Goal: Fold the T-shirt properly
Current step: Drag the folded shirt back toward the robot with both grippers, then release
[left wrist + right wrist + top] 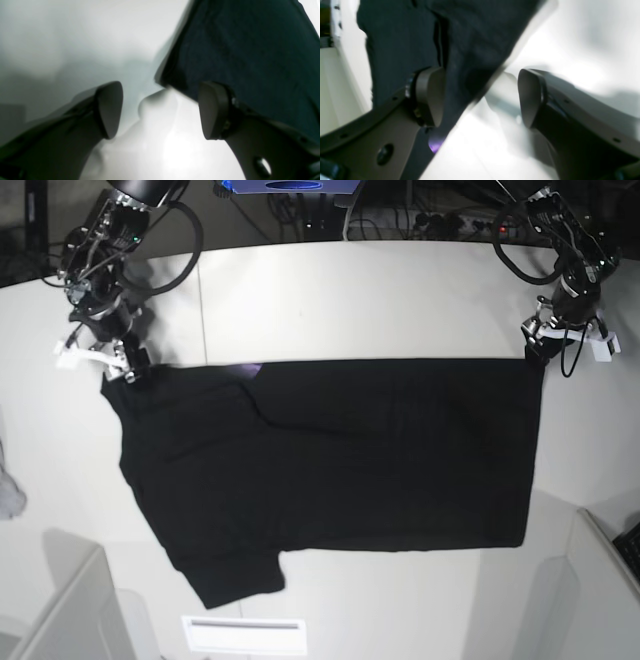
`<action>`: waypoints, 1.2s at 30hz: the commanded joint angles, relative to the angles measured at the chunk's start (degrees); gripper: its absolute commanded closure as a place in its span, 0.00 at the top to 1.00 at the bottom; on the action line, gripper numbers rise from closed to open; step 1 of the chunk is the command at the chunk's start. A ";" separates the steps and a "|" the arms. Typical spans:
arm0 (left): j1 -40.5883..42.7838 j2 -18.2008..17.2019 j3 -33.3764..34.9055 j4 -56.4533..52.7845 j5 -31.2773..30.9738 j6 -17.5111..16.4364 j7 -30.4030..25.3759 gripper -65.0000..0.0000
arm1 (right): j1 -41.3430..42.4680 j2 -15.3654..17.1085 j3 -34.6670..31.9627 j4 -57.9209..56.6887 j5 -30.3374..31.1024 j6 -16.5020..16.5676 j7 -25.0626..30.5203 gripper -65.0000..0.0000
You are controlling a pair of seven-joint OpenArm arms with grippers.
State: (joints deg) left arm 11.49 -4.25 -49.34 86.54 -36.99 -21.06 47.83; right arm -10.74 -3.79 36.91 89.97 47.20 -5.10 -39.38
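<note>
Only the tip of the black T-shirt's corner reaches my open left gripper, so that gripper should move in and pinch the shirt's edge deeper (195,33) before it pulls.
The black T-shirt (330,460) lies spread flat on the white table (350,300), one sleeve pointing to the front left. A sliver of purple print (246,368) peeks out at its far edge. My left gripper (538,348) sits at the shirt's far right corner. In the left wrist view the left gripper (161,110) is open, the shirt corner (240,50) between its fingers. My right gripper (128,370) is at the far left corner. The right wrist view shows the right gripper (481,97) open, with the blurred shirt edge (467,55) loose between its fingers.
A small grey-white cloth scrap (8,495) lies at the table's left edge. A white flat label or box (243,635) sits at the front edge below the sleeve. Pale panels stand at the front left (70,610) and front right (590,590). Cables and devices (420,220) line the back.
</note>
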 commanded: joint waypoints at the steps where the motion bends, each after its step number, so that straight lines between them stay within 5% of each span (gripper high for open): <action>1: -0.63 -0.80 -0.02 0.18 -0.41 -0.08 -0.05 0.70 | 0.68 0.94 0.15 -0.26 -1.09 -0.74 -0.40 0.66; 21: -7.66 -2.03 5.87 -7.38 0.03 0.27 -0.05 0.68 | 5.69 3.57 0.15 -8.08 -1.35 -0.83 -0.14 0.65; 29: -9.51 -1.59 5.78 -7.38 8.03 0.27 -0.05 0.19 | 5.51 3.57 0.15 -8.26 -1.35 -0.83 -0.14 0.63; 32: -9.68 -1.59 6.31 -7.38 8.55 0.18 -0.05 0.00 | 5.51 3.57 0.41 -8.35 -1.35 -0.83 -0.14 0.49; 36: -9.68 -1.59 6.31 -7.38 8.64 0.18 0.03 0.00 | 6.13 4.63 0.76 -11.51 -1.35 -0.83 1.97 0.18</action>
State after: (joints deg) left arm 2.04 -5.41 -43.03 78.72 -28.75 -21.04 47.20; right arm -4.58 0.36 37.65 78.59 47.72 -4.49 -35.90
